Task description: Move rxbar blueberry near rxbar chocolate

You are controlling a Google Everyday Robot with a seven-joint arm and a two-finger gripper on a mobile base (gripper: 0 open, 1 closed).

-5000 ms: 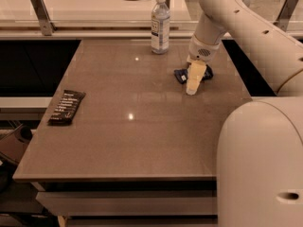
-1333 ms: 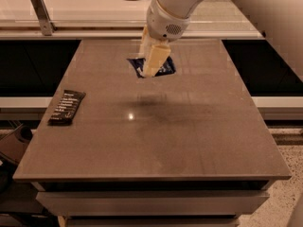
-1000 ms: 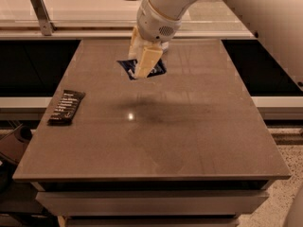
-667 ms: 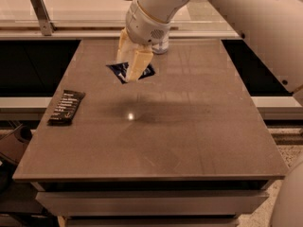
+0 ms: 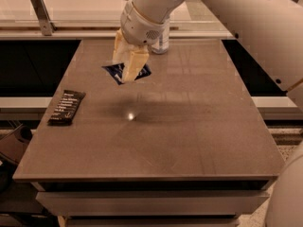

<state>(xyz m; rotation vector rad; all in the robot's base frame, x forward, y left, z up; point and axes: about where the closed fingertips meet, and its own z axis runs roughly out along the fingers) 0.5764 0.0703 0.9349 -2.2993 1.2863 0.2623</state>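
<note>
My gripper will put down the rxbar blueberry on the bare table [image 5: 93, 97] next to the rxbar chocolate, toward the middle of the table.
My gripper [image 5: 126, 68] hangs over the left-middle of the brown table [image 5: 189, 136], its cream fingers [image 5: 135, 63] shut on the rxbar blueberry [image 5: 115, 72], a navy-blue wrapper held in the air above the table top. The rxbar chocolate [image 5: 66, 107], a black bar with white lettering, lies flat near the table's left edge, to the lower left of the gripper and apart from it.
A clear water bottle [image 5: 161, 40] stands at the back of the table, mostly hidden behind my arm [image 5: 156, 4]. A metal post [image 5: 41, 13] stands on the counter at the back left. Dark gaps flank the table on both sides.
My gripper has carried the rxbar blueberry from the right-back part of the table leftward, closer to the rxbar chocolate. The black bar has not moved.
</note>
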